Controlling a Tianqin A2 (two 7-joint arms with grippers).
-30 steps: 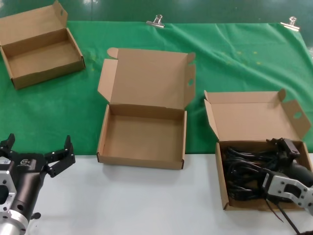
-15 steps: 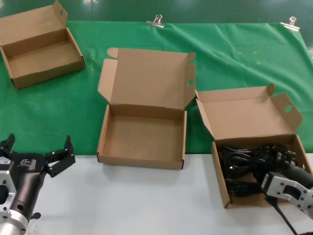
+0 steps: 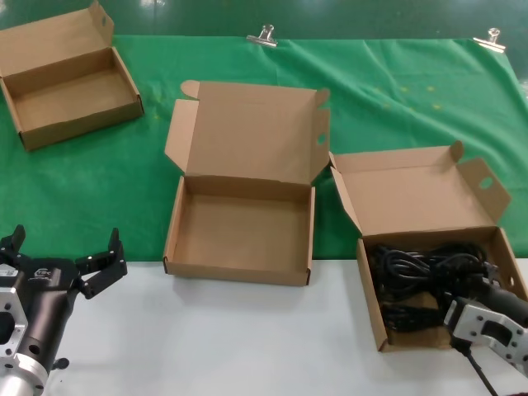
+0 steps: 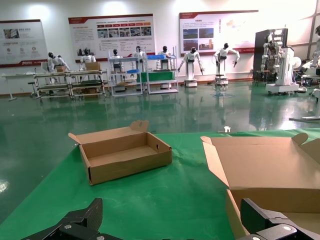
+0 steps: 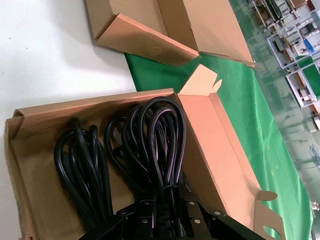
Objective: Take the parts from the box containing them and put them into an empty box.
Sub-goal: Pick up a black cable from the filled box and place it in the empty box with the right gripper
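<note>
My right gripper needs to release the looped cord bundle near the lid-side inside the empty centre box [image 3: 223,213].
Black power cords [image 3: 421,264] fill the oblong cardboard box [image 3: 370,301] at the right, its lid tilted back. My right gripper [image 3: 477,279] reaches into that box from its near right corner. In the right wrist view the gripper [image 5: 170,200] is shut on the neck of one looped cord bundle [image 5: 156,132]; a second bundle [image 5: 82,162] lies beside it against the box wall [image 5: 210,145]. The larger squarish box [image 3: 239,235] stands open and empty at the centre. My left gripper [image 3: 66,241] waits open at the near left, over the white table.
A third open cardboard box [image 3: 70,82] sits far left on the green cloth [image 3: 396,99], also seen from the left wrist as the box [image 4: 125,155]. White tabletop [image 3: 247,338] runs along the near edge. Two metal clips [image 3: 262,35] pin the cloth's far edge.
The cord box slid and turned slightly left with its lid. My right gripper then drew back a little toward the near edge, still among the cords. The left arm stayed still.
</note>
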